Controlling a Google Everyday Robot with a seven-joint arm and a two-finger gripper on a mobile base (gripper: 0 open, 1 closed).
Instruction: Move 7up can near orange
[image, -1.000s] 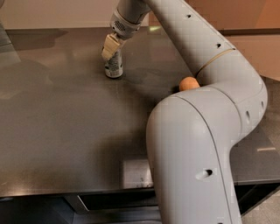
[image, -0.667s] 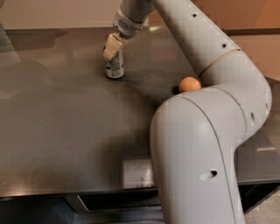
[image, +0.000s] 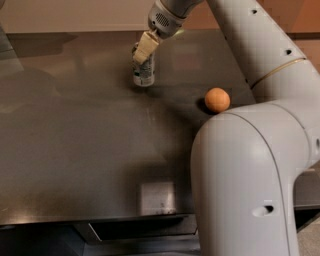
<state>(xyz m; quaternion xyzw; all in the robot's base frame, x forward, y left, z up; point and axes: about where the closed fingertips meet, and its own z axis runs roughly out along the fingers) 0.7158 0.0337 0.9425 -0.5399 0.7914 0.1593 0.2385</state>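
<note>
I should release the 7up can just beside the orange, on its side (image: 187, 101) away from my white arm.
The 7up can (image: 143, 71), silvery-white with green markings, is held upright just above the dark table (image: 75, 150) at the back middle. My gripper (image: 143, 48) comes down from the upper right, and its cream fingers (image: 146, 46) are closed over the can's top. The orange (image: 217, 99) lies on the table to the right of the can and a little nearer, about two can-widths away. It sits close to my arm's large white link (image: 250, 175).
My white arm fills the right side of the view and hides the table's right part. A pale square patch (image: 157, 197) sits near the table's front edge. A drawer-like ledge (image: 135, 230) shows below that edge.
The gripper and the 7up can have moved together to the right, closer to the orange. The orange has stayed in place.
</note>
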